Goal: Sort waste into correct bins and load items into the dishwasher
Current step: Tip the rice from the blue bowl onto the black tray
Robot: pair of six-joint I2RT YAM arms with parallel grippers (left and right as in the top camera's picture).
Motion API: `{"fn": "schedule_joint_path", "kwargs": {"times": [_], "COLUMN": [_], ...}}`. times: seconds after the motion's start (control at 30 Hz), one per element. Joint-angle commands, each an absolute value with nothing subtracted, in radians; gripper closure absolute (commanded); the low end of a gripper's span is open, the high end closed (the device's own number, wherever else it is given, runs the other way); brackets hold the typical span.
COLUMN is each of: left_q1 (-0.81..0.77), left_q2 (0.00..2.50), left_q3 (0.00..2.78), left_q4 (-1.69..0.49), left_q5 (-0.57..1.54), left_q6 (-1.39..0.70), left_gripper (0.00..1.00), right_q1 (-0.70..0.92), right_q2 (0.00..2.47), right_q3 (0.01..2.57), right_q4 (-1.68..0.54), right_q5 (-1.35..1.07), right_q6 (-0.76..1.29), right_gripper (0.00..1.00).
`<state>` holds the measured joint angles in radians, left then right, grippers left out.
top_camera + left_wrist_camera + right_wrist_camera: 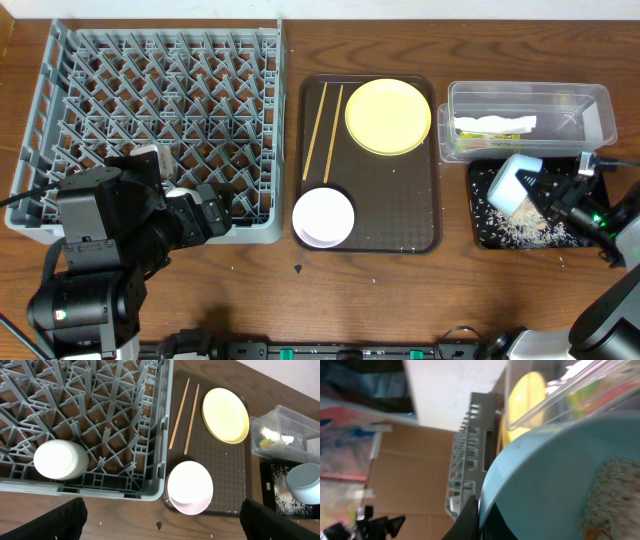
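Next, my right gripper lets go of the light-blue bowl on the brown serving tray's empty corner (406, 205) beside the white bowl.
My right gripper (548, 197) is shut on the rim of the light-blue bowl (515, 185), tipped on its side over the black tray (478, 205). Rice-like crumbs (520, 232) lie in that tray, and some cling inside the bowl (560, 475), whose rim sits between the jaws (482, 515). The clear tub (590, 100) holds the white paper wrapper (495, 125) and the sachet (270, 442). My left gripper (160, 520) is open and empty, above the table in front of the grey dish rack (150, 120). The small white cup (60, 460) stands in the rack, along its near side.
The brown serving tray (400, 215) between the rack and the bins carries the pale-yellow plate (388, 116), two chopsticks (322, 130) and the white bowl (323, 216). A small dark scrap (298, 268) lies on the table in front of the tray.
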<state>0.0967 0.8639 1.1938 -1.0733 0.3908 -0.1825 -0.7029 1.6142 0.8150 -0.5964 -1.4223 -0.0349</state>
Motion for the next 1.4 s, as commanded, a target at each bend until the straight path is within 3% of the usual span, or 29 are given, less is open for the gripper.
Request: {"fn": "schedule_joint_path", "kwargs": {"times": [0.0,0.3,0.33,0.4,0.5,0.6,0.7,0.8,0.9,1.0,1.07,1.13,1.23,1.37], "left_q1": [0.099,0.099,0.099,0.099,0.099,0.099,0.099,0.099,0.099,0.099,0.099,0.099,0.099,0.099], "left_q2": [0.863,0.863,0.863,0.863,0.863,0.863,0.863,0.863,0.863,0.863,0.863,0.863,0.863,0.863], "left_q3": [1.214,1.214,1.214,1.214,1.214,1.214,1.214,1.214,1.214,1.214,1.214,1.214,1.214,1.214], "left_q4": [-1.073,-1.073,-1.073,-1.073,-1.073,-1.073,-1.073,-1.073,-1.073,-1.073,-1.073,-1.073,-1.073,-1.073], "left_q5": [0.404,0.404,0.404,0.404,0.404,0.404,0.404,0.404,0.404,0.404,0.404,0.404,0.404,0.404], "left_q6": [-0.173,-0.173,-0.173,-0.172,-0.173,-0.172,-0.172,-0.173,-0.173,-0.172,-0.173,-0.172,-0.172,-0.172], "left_gripper": [0.02,0.02,0.02,0.02,0.02,0.02,0.02,0.02,0.02,0.02,0.02,0.02,0.02,0.02], "right_q1": [-0.712,-0.715,-0.716,-0.714,-0.722,-0.717,-0.72,-0.708,-0.707,-0.696,-0.692,-0.686,-0.672,-0.657], "right_q2": [1.616,1.616,1.616,1.616,1.616,1.616,1.616,1.616,1.616,1.616,1.616,1.605,1.591,1.587], "right_q3": [0.789,0.789,0.789,0.789,0.789,0.789,0.789,0.789,0.789,0.789,0.789,0.798,0.8,0.801], "right_q4": [-0.582,-0.578,-0.573,-0.571,-0.577,-0.583,-0.592,-0.572,-0.566,-0.553,-0.571,-0.616,-0.609,-0.611], "right_q5": [-1.56,-1.53,-1.495,-1.558,-1.318,-1.459,-1.309,-1.537,-1.304,-1.553,-1.522,-1.56,-1.375,-1.536], "right_q6": [-0.109,-0.124,-0.006,-0.005,0.134,-0.023,0.159,0.011,0.148,-0.061,0.033,-0.06,-0.02,-0.16], "right_gripper": [0.99,0.99,0.99,0.99,0.99,0.99,0.99,0.99,0.99,0.99,0.99,0.99,0.99,0.99]}}
